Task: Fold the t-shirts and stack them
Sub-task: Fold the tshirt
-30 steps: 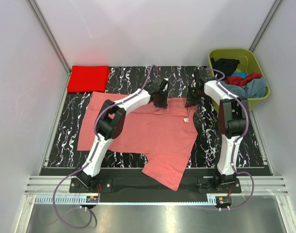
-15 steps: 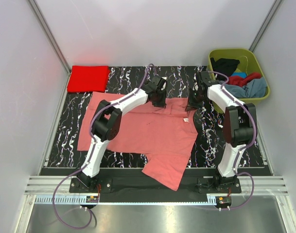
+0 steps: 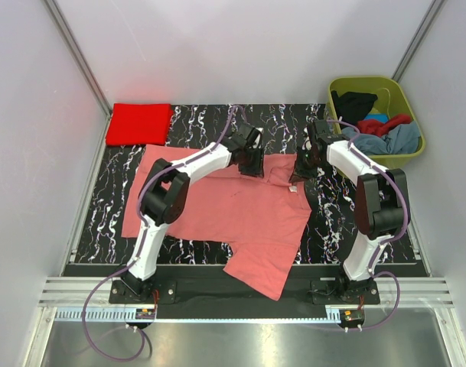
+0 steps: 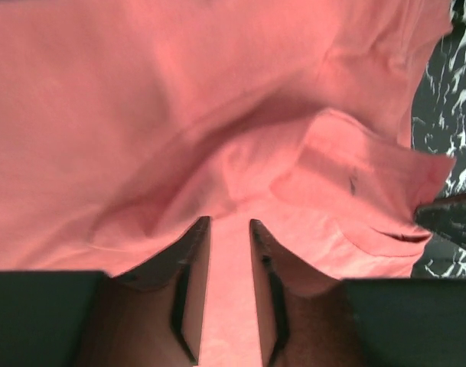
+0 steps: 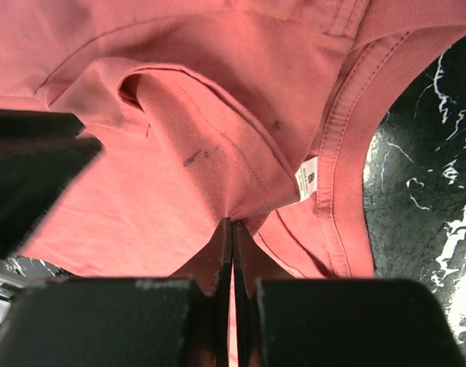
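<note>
The t-shirt's fold lies bunched ahead of the left gripper's fingers, so the robot should open them, pinch the fold's edge nearer the right gripper [image 4: 252, 193] and pull it straight.
A salmon pink t-shirt [image 3: 233, 214] lies spread on the black marbled mat, with one part hanging over the near edge. My left gripper [image 3: 252, 164] is at the shirt's far edge, left of the collar. In the left wrist view its jaws [image 4: 229, 222] stand narrowly apart with no cloth held between them. My right gripper [image 3: 296, 174] is at the collar. In the right wrist view [image 5: 234, 222] it is shut on a fold of the shirt beside the white label [image 5: 310, 178]. A bright red t-shirt [image 3: 138, 124] lies folded at the far left.
An olive-green tub [image 3: 370, 79] stands at the far right. It holds a black [image 3: 355, 101], a dark red [image 3: 386, 124] and a grey-blue t-shirt [image 3: 397, 140]. White walls close in the mat [image 3: 194, 122] on three sides.
Both grippers have shifted slightly toward the near side along the shirt's far edge. The cloth by the collar has bunched a little between them.
</note>
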